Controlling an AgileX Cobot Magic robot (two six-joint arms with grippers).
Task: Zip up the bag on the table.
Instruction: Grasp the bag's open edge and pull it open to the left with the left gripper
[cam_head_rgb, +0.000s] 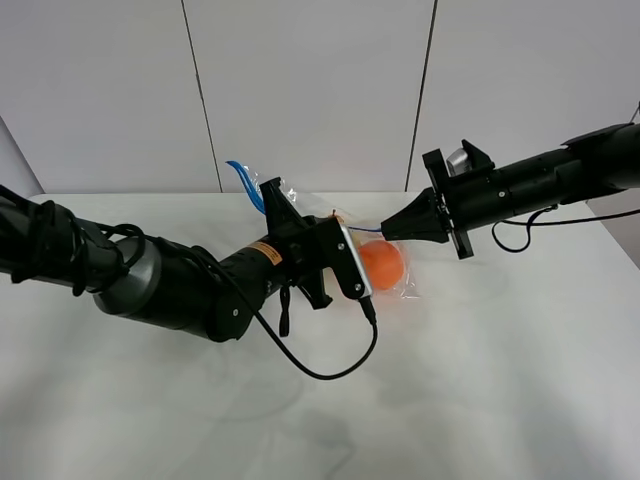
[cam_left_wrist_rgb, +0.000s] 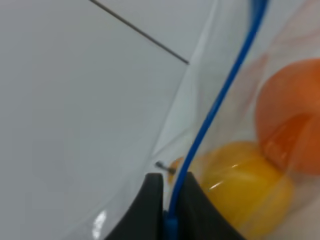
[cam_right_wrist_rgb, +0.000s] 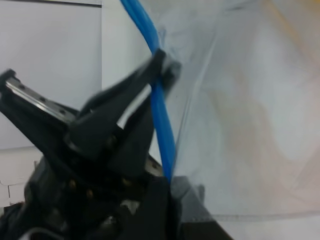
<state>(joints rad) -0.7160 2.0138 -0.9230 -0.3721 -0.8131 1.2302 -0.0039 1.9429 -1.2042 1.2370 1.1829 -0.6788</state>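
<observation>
Next, my left gripper releases the loose end of the blue zipper strip on the white table's back edge (cam_head_rgb: 253, 201), there beside the wall.
The clear plastic bag (cam_head_rgb: 385, 270) is held up above the white table (cam_head_rgb: 500, 390) between my two grippers. An orange (cam_head_rgb: 381, 263) shows through it. In the left wrist view I see the orange (cam_left_wrist_rgb: 292, 117) and a yellow pear (cam_left_wrist_rgb: 247, 192) inside; the dark purple vegetable is hidden. My left gripper (cam_head_rgb: 272, 195) is shut on the blue zipper strip (cam_left_wrist_rgb: 215, 110), whose free end (cam_head_rgb: 243, 178) curls up to the left. My right gripper (cam_head_rgb: 384, 230) is shut on the same strip (cam_right_wrist_rgb: 159, 112) further right. In the right wrist view the left gripper (cam_right_wrist_rgb: 159, 67) pinches the strip just ahead.
A black cable (cam_head_rgb: 330, 372) loops down from the left arm (cam_head_rgb: 170, 280) over the table. The right arm (cam_head_rgb: 530, 185) reaches in from the right. A white panelled wall (cam_head_rgb: 310, 90) stands behind the table.
</observation>
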